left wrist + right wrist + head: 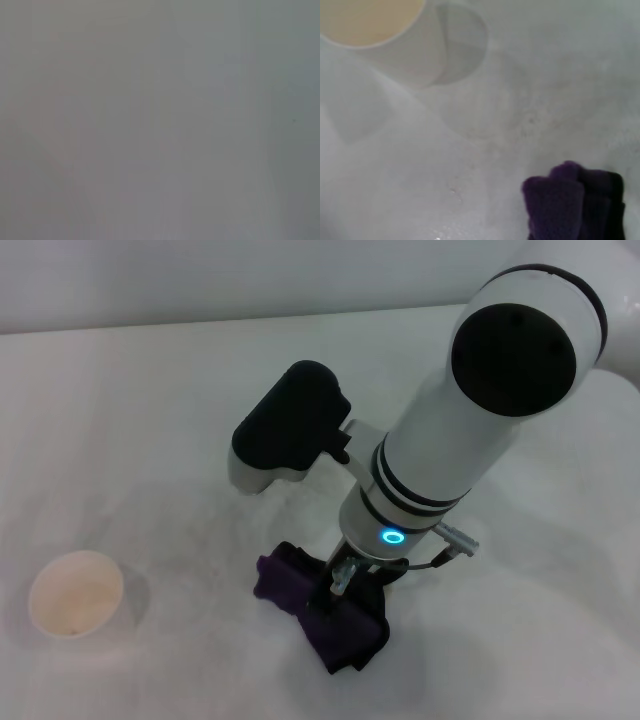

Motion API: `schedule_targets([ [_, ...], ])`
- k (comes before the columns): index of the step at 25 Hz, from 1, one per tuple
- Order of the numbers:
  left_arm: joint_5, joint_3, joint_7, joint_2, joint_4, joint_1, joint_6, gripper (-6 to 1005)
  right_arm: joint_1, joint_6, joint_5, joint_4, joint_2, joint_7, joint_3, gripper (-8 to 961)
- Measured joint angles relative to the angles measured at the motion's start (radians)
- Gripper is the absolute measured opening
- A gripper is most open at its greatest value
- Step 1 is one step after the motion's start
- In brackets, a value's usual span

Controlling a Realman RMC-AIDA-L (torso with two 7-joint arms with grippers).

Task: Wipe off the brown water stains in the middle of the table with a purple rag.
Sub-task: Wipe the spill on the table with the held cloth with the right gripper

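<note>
I will open my right gripper to let go of the purple rag on the white table (443,486), beneath the big white forearm.
The purple rag (320,605) lies bunched on the white table (150,420), near the front middle in the head view. My right gripper (343,583) comes straight down onto the rag's middle, and its fingers look shut on the cloth. The rag's purple and black folds also show in the right wrist view (572,205). I see no tan-brown stain. Only faint grey smudges (520,115) and a few wet specks (452,190) show on the table beside the rag. The left gripper is out of view, and the left wrist view shows only plain grey.
A white paper cup (76,592) stands open side up at the front left, well apart from the rag; it also shows in the right wrist view (375,30). The right arm's big white forearm (470,410) hides the table's middle right.
</note>
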Motion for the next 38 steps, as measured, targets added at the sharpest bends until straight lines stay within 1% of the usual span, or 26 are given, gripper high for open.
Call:
schedule_targets([
  [3,0.000,0.000,0.000,0.000,-0.001,0.000,-0.001,865,0.001,0.014,-0.066,0.015,-0.005,0.041,0.024,98],
  [5,0.000,0.000,0.000,0.000,-0.001,0.000,-0.001,865,-0.009,0.045,-0.150,0.023,-0.005,0.053,0.077,98],
  [8,0.000,0.000,0.000,0.001,-0.001,0.000,-0.002,865,-0.024,0.074,-0.231,0.028,-0.007,0.048,0.151,97],
  [11,-0.009,-0.001,0.000,0.002,0.000,0.002,-0.007,865,-0.040,0.088,-0.284,0.030,-0.011,0.042,0.208,95],
  [14,-0.019,-0.001,0.000,0.002,0.004,0.002,-0.026,865,-0.056,0.092,-0.305,0.023,-0.009,0.032,0.235,97],
  [16,-0.020,-0.001,0.000,0.001,0.006,0.000,-0.035,865,-0.063,0.090,-0.278,0.011,-0.004,0.018,0.230,99],
  [18,-0.021,-0.001,0.000,0.001,0.006,-0.003,-0.035,866,-0.060,0.075,-0.214,0.004,-0.001,0.006,0.198,102],
  [24,-0.021,-0.002,0.000,0.001,0.006,-0.011,-0.035,864,-0.002,-0.002,0.015,0.035,0.000,-0.042,0.072,110],
  [26,-0.021,-0.002,0.000,0.001,0.006,-0.012,-0.035,864,0.014,-0.019,0.052,0.045,0.000,-0.054,0.055,113],
  [28,-0.021,-0.001,0.000,0.001,0.007,-0.013,-0.035,864,0.021,-0.026,0.051,0.052,0.000,-0.055,0.055,116],
  [31,-0.021,-0.002,0.000,0.001,0.008,-0.011,-0.035,865,0.024,-0.027,0.003,0.071,-0.003,-0.052,0.110,120],
  [35,-0.022,-0.002,0.000,0.003,0.008,-0.009,-0.037,865,0.017,0.012,-0.097,0.074,-0.010,-0.059,0.226,126],
  [38,-0.022,-0.002,0.000,0.003,0.008,-0.009,-0.037,866,0.009,0.060,-0.187,0.088,-0.011,-0.083,0.326,130],
])
